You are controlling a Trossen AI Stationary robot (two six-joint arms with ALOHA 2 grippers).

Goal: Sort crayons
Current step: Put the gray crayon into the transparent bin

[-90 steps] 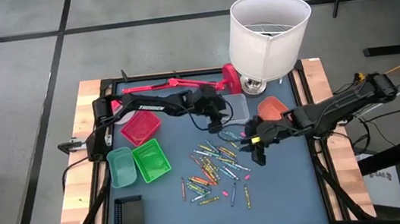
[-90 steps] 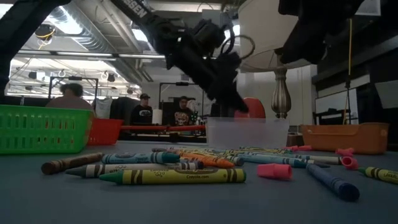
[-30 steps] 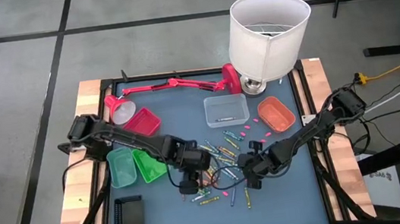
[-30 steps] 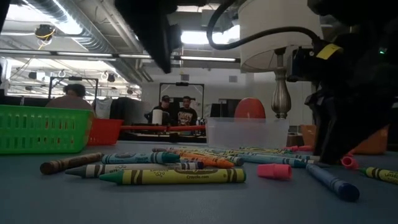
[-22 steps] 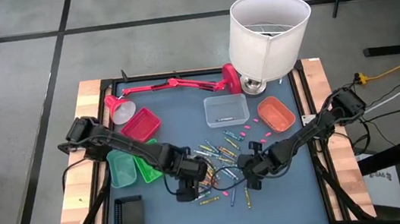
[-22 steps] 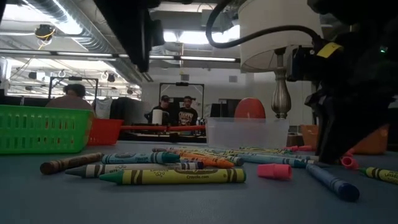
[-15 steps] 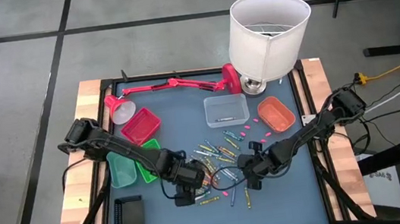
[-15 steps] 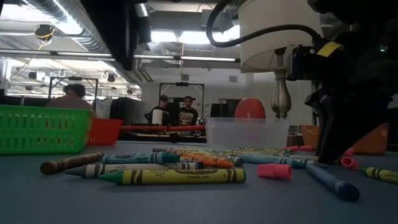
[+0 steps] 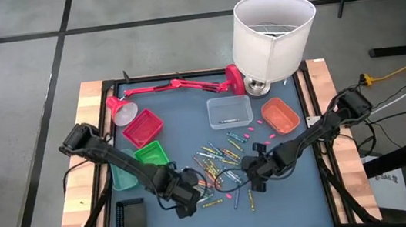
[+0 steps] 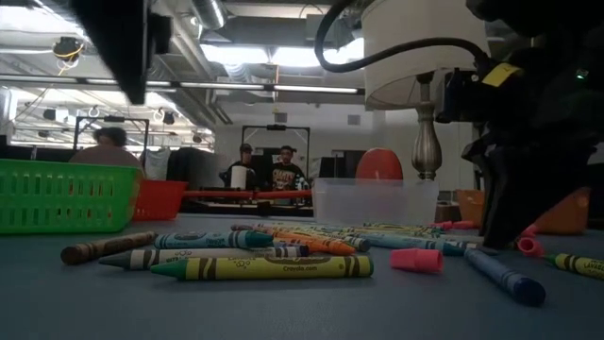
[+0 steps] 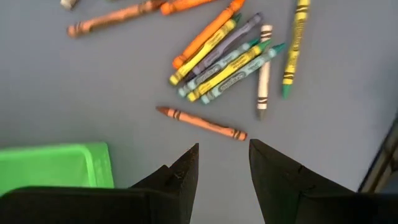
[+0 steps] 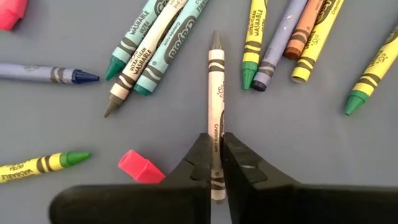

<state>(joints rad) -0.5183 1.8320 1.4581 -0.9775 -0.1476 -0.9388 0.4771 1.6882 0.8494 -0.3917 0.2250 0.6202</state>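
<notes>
I should use my right gripper to set the grey-white crayon down in the clear box (image 9: 229, 119), next to the crayon that lies along the box's near side.
Several crayons (image 9: 221, 164) lie scattered on the blue table top; the low view shows them close up (image 10: 264, 266). My right gripper (image 12: 215, 163) is down among them, right of the heap (image 9: 252, 179), and is shut on a grey-white crayon (image 12: 216, 87). My left gripper (image 11: 224, 158) hangs open above the table at the heap's near-left edge (image 9: 184, 201). An orange crayon (image 11: 202, 122) lies just ahead of its fingertips, untouched. In the low view only its dark wrist (image 10: 123, 38) shows. My right gripper pinches the grey-white crayon between its two fingers by the long sides of its blunt-end half (image 12: 216, 140). The fingers slant down from above and from the table's right side. The crayon runs forward out of them, pointed tip (image 12: 216, 38) away, lying flat on the table.
On the left stand a green tray (image 9: 151, 154), a pale green tray (image 9: 120, 175), a red tray (image 9: 142, 126) and a dark tray (image 9: 131, 219). Farther back are a clear box (image 9: 229, 111), an orange tray (image 9: 279, 115), a white-shaded lamp (image 9: 272, 31) and a red desk lamp (image 9: 176, 86). Pink bits (image 10: 416, 259) lie among the crayons.
My left gripper has gone toward the table's near-left corner, off the heap's middle to its near-left edge, and has rolled about its own axis. My right gripper has stayed down at the table.
</notes>
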